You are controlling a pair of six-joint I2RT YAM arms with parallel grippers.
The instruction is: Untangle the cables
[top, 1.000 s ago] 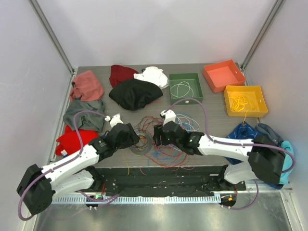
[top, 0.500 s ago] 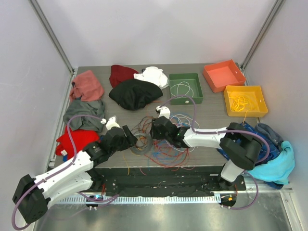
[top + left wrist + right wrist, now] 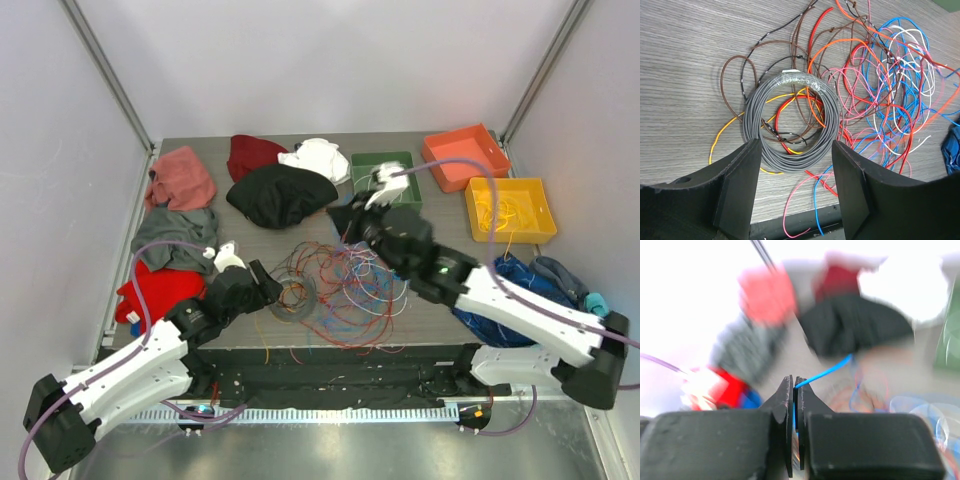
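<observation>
My right gripper will release the blue cable from above the orange bin (image 3: 463,157), to let it drop into the bin.
The cables (image 3: 340,285) lie in a loose tangle of red, orange, blue, pink, white and brown strands at the table's front middle. Among them is a tidy grey coil (image 3: 790,125), with yellow and brown strands crossing it. My left gripper (image 3: 795,146) hovers open just in front of that coil, a finger on each side and nothing between them; from above the left gripper (image 3: 268,285) sits at the tangle's left edge. My right gripper (image 3: 345,218) is raised behind the tangle. In its wrist view the right gripper (image 3: 796,385) is shut on a thin blue cable (image 3: 826,371).
Garments ring the left and back: pink (image 3: 182,178), dark red (image 3: 252,153), white (image 3: 318,158), black (image 3: 280,195), grey (image 3: 172,240), red (image 3: 150,290). Blue cloth (image 3: 515,280) lies right. At the back right are a green bin (image 3: 385,156), an orange bin (image 3: 498,152) and a yellow bin (image 3: 510,237).
My right gripper has shut on the blue cable and risen back toward the green bin, stretching strands out of the tangle. The left gripper stayed open, shifting only slightly.
</observation>
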